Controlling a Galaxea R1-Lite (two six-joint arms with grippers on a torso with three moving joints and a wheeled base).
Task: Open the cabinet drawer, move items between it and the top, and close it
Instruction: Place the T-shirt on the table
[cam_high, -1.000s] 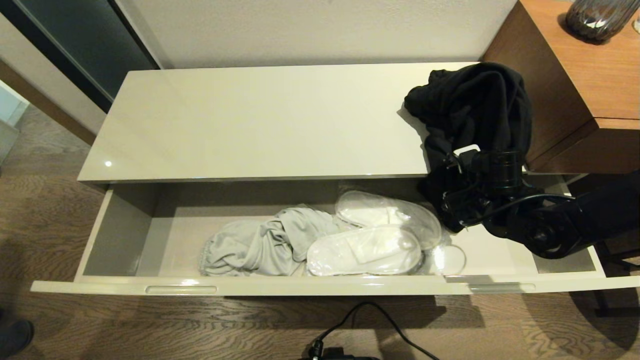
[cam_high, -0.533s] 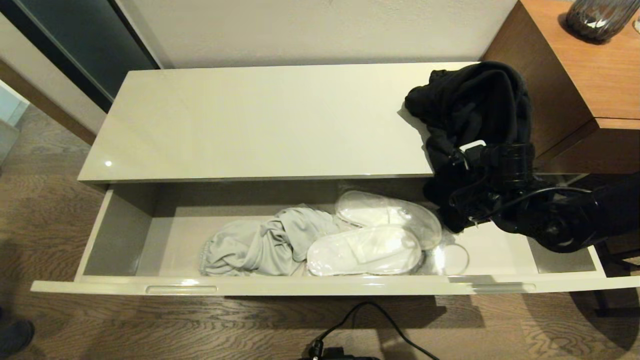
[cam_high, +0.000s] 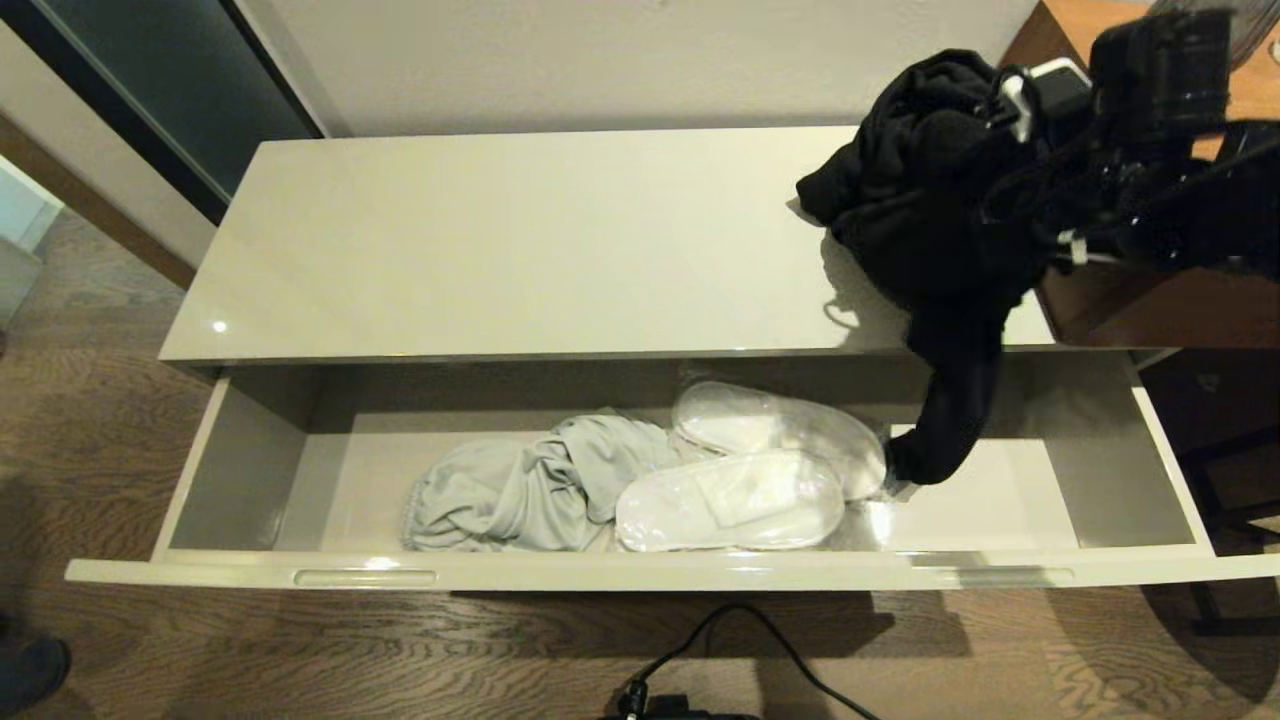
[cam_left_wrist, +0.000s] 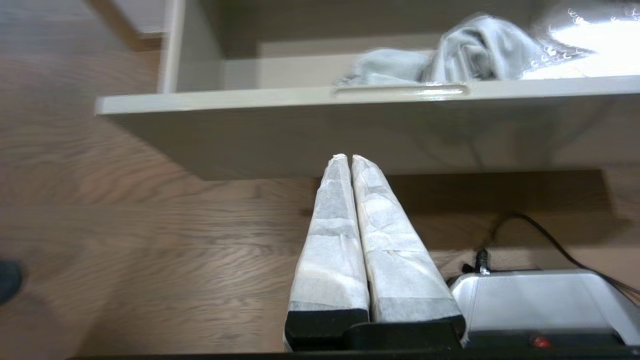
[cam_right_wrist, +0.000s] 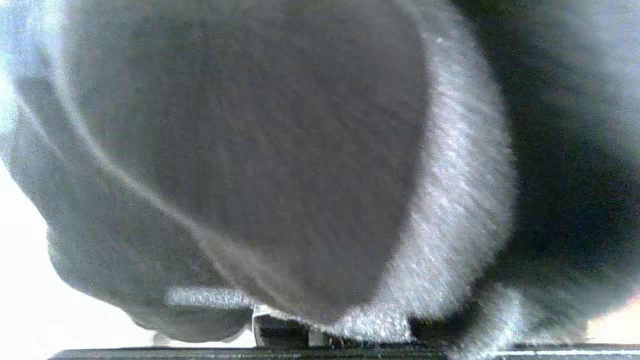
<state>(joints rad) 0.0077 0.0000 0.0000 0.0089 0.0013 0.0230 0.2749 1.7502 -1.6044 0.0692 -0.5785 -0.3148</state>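
My right gripper is going to set something down. It will put the black garment, now hanging raised above the cream top, on the cream top beside the brown wood unit (cam_high: 908, 210).
The cabinet drawer (cam_high: 620, 572) stands pulled wide open. Inside lie a light grey garment (cam_high: 520, 490) and two white slippers (cam_high: 730, 500) in clear sleeves. My right gripper (cam_high: 1000, 120) is raised above the right end of the cream top (cam_high: 500, 240), buried in the black garment (cam_high: 920, 200) and shut on it. The bunched cloth hangs below it, and one sleeve dangles over the top's front edge into the drawer beside the slippers. Black cloth (cam_right_wrist: 280, 150) fills the right wrist view. My left gripper (cam_left_wrist: 350, 157) is shut and empty, low over the floor before the drawer front (cam_left_wrist: 350, 125).
A taller brown wood unit (cam_high: 1150, 310) stands against the cabinet's right end, close under my right arm. A black cable (cam_high: 720, 640) lies on the wood floor in front of the drawer. The robot's white base (cam_left_wrist: 540, 300) is beside the left gripper.
My right gripper rose from over the drawer's right part to above the top's right end, pulling the black garment up with it. One sleeve now hangs into the drawer.
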